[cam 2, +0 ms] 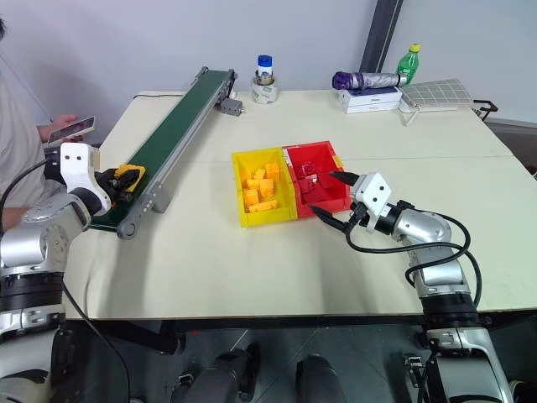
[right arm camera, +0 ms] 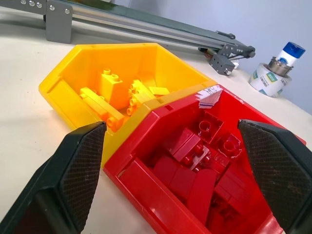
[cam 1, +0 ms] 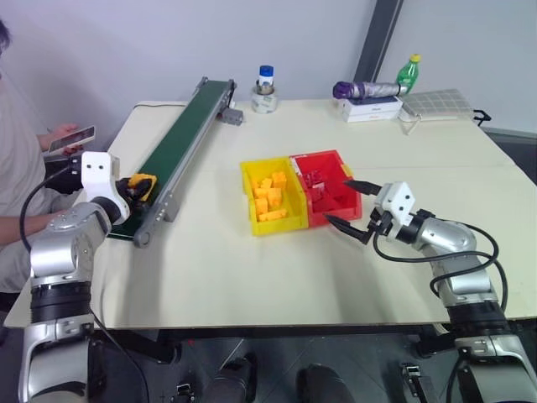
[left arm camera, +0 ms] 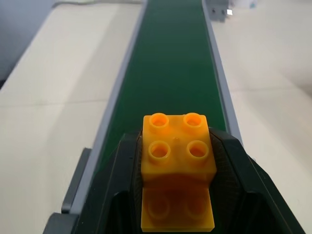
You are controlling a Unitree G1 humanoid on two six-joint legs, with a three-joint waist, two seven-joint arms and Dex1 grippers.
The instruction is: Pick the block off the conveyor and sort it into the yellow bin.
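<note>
I need to let go of the yellow-orange block with my left gripper in the yellow bin's far corner (cam 1: 256, 176) nearest the conveyor, beside the yellow bricks.
A yellow-orange knobbly block (left arm camera: 178, 156) sits at the near end of the dark green conveyor (cam 1: 186, 134), and my left gripper (cam 1: 138, 186) is shut on it, one black finger pressed against each side. In the left wrist view the belt (left arm camera: 170, 63) runs away ahead of the block. The yellow bin (cam 1: 248, 200) stands in the middle of the table, holding several yellow bricks. My right gripper (cam 1: 351, 204) hovers open just right of the bins, its fingers (right arm camera: 73, 170) spread wide, nothing between them.
A red bin (cam 1: 336, 164) with several red pieces touches the yellow bin's right side. A tape roll with a bottle (cam 1: 265, 91), a box, an umbrella and a green bottle (cam 1: 408, 74) line the far edge. A person with a phone (cam 1: 70, 139) sits at the left.
</note>
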